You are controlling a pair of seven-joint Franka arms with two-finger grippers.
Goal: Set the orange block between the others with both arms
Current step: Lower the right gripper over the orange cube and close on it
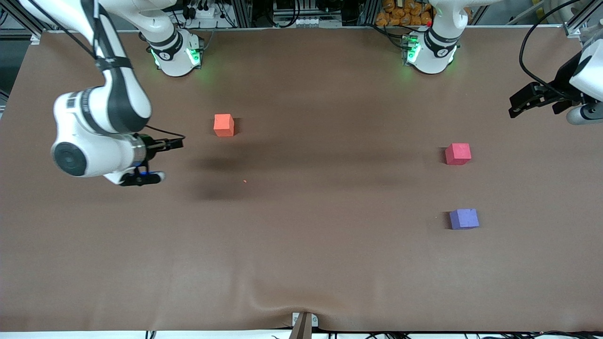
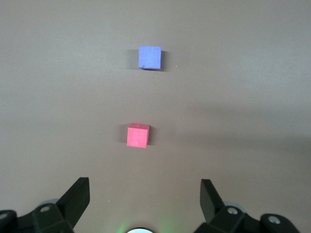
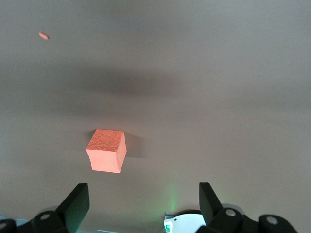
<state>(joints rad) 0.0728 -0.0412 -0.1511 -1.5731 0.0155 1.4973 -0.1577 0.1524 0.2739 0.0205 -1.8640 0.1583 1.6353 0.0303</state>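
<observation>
Next, my right gripper closes on the opposite sides of the orange block (image 1: pixel 224 126) (image 3: pixel 106 151), because that block belongs between the red-pink cube and the purple cube.
The orange block (image 1: pixel 224 125) (image 3: pixel 107 150) lies alone on the brown table toward the right arm's end. The others stand toward the left arm's end: a red-pink cube (image 1: pixel 458 154) (image 2: pixel 138 135) and a purple cube (image 1: pixel 464 219) (image 2: pixel 149 58) nearer the front camera, with a bare gap between them. My right gripper (image 1: pixel 165 160) (image 3: pixel 143 196) hangs open and empty over the table beside the orange block, apart from it. My left gripper (image 1: pixel 516 106) (image 2: pixel 144 194) hangs open and empty over the table's end, off to the side of the two cubes.
A tiny orange crumb (image 1: pixel 244 181) (image 3: pixel 43 35) lies on the brown table cloth (image 1: pixel 330 245). The green-lit arm bases (image 1: pixel 176 54) (image 1: pixel 431 52) stand along the table's edge farthest from the front camera. A small bracket (image 1: pixel 304 322) sits at the nearest edge.
</observation>
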